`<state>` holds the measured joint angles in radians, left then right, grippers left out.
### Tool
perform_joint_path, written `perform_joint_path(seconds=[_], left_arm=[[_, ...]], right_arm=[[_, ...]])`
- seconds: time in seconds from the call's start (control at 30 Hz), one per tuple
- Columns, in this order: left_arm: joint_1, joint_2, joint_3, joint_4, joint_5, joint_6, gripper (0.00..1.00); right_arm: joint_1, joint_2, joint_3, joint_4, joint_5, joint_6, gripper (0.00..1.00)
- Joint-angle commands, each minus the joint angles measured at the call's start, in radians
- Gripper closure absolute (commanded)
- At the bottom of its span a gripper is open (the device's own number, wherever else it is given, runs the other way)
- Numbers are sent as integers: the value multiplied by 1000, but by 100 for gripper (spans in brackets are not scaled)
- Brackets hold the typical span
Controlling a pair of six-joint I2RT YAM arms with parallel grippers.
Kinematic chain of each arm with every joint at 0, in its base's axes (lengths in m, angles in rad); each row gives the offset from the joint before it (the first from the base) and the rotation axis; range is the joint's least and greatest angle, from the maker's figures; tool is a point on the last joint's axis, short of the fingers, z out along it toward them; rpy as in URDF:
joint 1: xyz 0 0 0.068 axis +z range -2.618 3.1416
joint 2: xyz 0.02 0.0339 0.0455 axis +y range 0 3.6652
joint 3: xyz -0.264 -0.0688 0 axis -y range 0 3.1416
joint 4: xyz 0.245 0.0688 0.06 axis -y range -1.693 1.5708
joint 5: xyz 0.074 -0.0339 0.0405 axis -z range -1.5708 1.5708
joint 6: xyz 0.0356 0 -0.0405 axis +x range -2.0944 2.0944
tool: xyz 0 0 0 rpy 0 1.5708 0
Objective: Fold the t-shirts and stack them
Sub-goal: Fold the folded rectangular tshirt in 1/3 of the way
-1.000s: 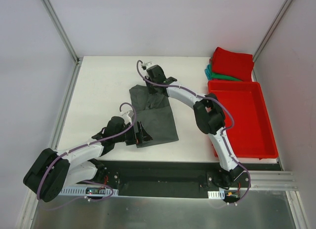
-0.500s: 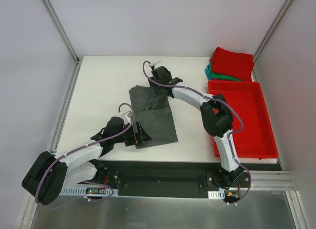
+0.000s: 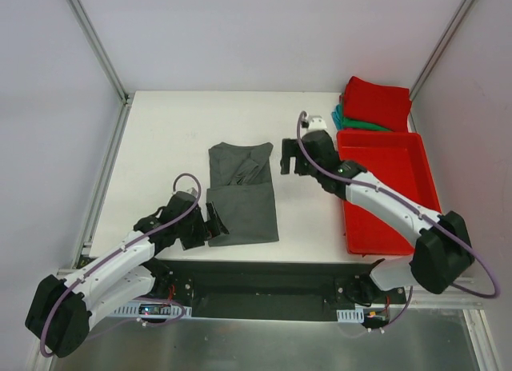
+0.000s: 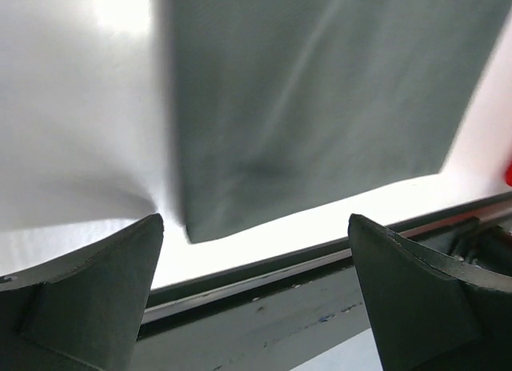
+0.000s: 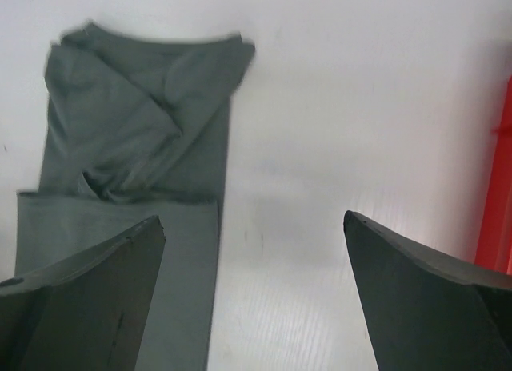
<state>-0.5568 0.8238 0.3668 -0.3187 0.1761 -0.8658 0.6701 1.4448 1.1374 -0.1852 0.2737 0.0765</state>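
Observation:
The charcoal-grey t-shirt has a near corner (image 3: 276, 240) on the side facing the red plastic tray, and my right gripper will close on that corner.
The dark charcoal-grey t-shirt (image 3: 242, 193) (image 5: 136, 139) (image 4: 320, 91) lies flat mid-table, folded into a long narrow strip, with its lower half doubled over. My left gripper (image 3: 214, 227) (image 4: 254, 221) is open at the shirt's near left corner and holds nothing. My right gripper (image 3: 292, 165) (image 5: 252, 219) hangs open over bare table just right of the shirt, also holding nothing. A folded bright red t-shirt (image 3: 376, 103) rests on a folded teal-green one (image 3: 344, 118) at the far right corner.
A rigid red plastic tray (image 3: 392, 191) (image 5: 500, 187) sits along the right side, in front of the stacked shirts. The table's near edge and a dark rail (image 4: 336, 291) lie right below my left gripper. Grey walls enclose the table.
My right gripper opened, let go of the grey shirt's upper part and moved right off it. My left arm drew back toward the near left. The shirt now lies straighter.

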Motion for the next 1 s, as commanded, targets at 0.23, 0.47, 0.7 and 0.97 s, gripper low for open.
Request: perform_joint_path(seconds=[0.23, 0.47, 0.7, 0.97], left_arm=[[-6, 50, -25, -169, -164, -107, 4], [-6, 147, 1, -140, -185, -102, 22], [-6, 215, -9, -126, -152, -94, 37], [-6, 199, -45, -181, -116, -101, 39]], right_arm=[[0, -251, -431, 90, -255, 193, 4], [-1, -224, -499, 107, -304, 246, 4], [16, -184, -527, 119, -435, 287, 2], [101, -170, -556, 127, -508, 310, 4]])
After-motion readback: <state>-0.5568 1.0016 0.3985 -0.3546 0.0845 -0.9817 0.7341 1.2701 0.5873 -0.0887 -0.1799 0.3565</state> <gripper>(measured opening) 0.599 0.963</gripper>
